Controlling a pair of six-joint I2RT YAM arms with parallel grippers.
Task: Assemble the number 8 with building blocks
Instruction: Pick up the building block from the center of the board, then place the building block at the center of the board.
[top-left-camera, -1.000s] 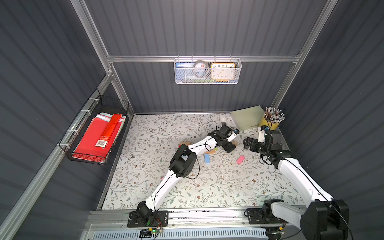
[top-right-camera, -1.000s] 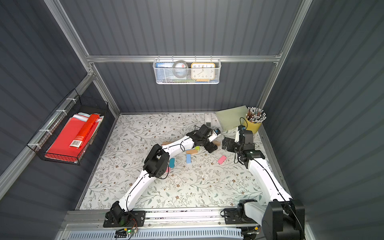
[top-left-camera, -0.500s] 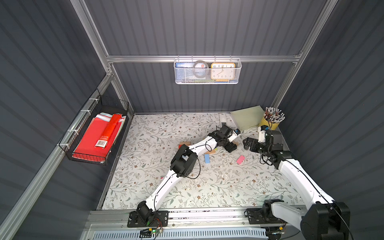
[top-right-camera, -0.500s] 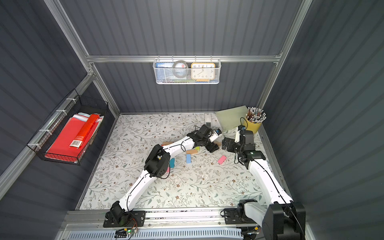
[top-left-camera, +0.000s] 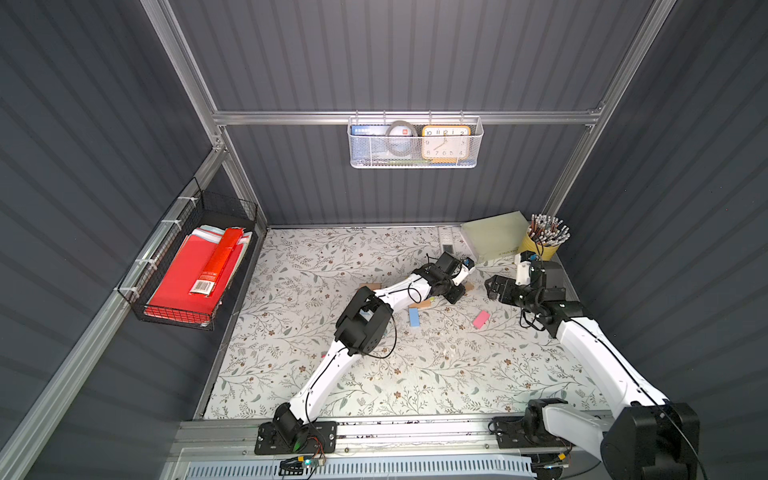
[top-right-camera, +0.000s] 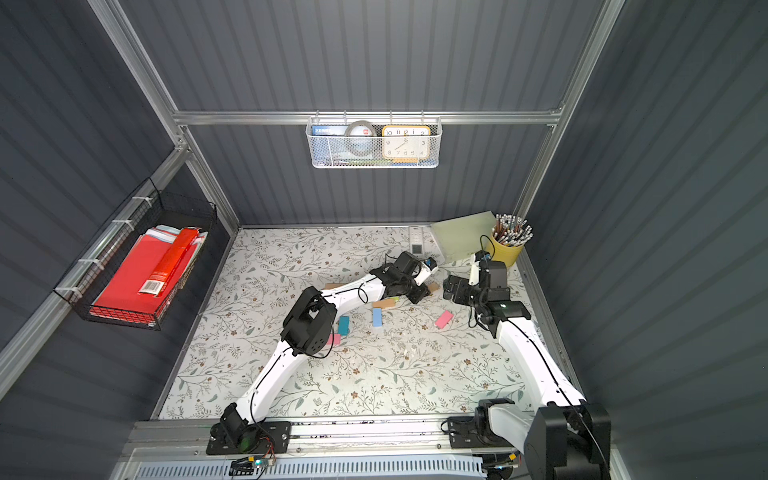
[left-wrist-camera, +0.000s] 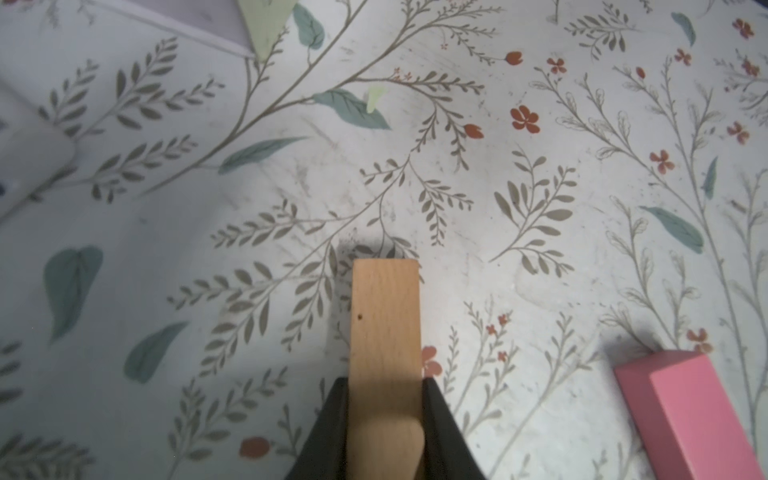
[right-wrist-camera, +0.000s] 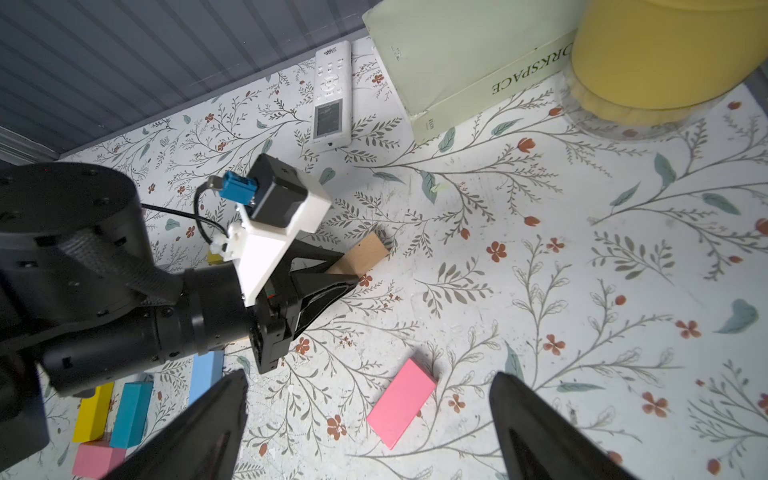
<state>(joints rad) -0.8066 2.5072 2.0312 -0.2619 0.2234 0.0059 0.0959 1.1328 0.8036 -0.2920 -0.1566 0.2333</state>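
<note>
Next, I should carry the tan block back toward my base with my left gripper, to the spot (top-left-camera: 441, 325) on the mat in between the light blue block and the pink block. It's too early to let the tan block go, as it is still too far outward now.
My left gripper (left-wrist-camera: 385, 380) is shut on a plain tan block (left-wrist-camera: 384, 324), which sticks out past the fingertips low over the floral mat. In both top views this gripper (top-left-camera: 455, 289) (top-right-camera: 419, 293) is at the back right of the mat, with the block's end (top-right-camera: 433, 286) showing. My right gripper (right-wrist-camera: 370, 374) (top-left-camera: 494, 286) hangs open just to its right, above a pink block (right-wrist-camera: 401, 397) (top-left-camera: 481, 319). Other building blocks lie set out in digit shapes: light blue (top-right-camera: 376, 317), teal (top-right-camera: 343, 325), tan (top-right-camera: 384, 304), yellow (right-wrist-camera: 93, 411). The number 8 is in view.
A yellow pencil cup (top-left-camera: 542, 249), a pale green book (top-left-camera: 494, 237) and a white remote (top-left-camera: 446, 241) stand at the back right. A wire basket (top-left-camera: 137, 291) with a red carton hangs on the left wall. A mesh basket (top-left-camera: 415, 162) hangs on the back wall.
My left gripper has closed from open onto the tan block. The right arm has barely moved and stays open.
</note>
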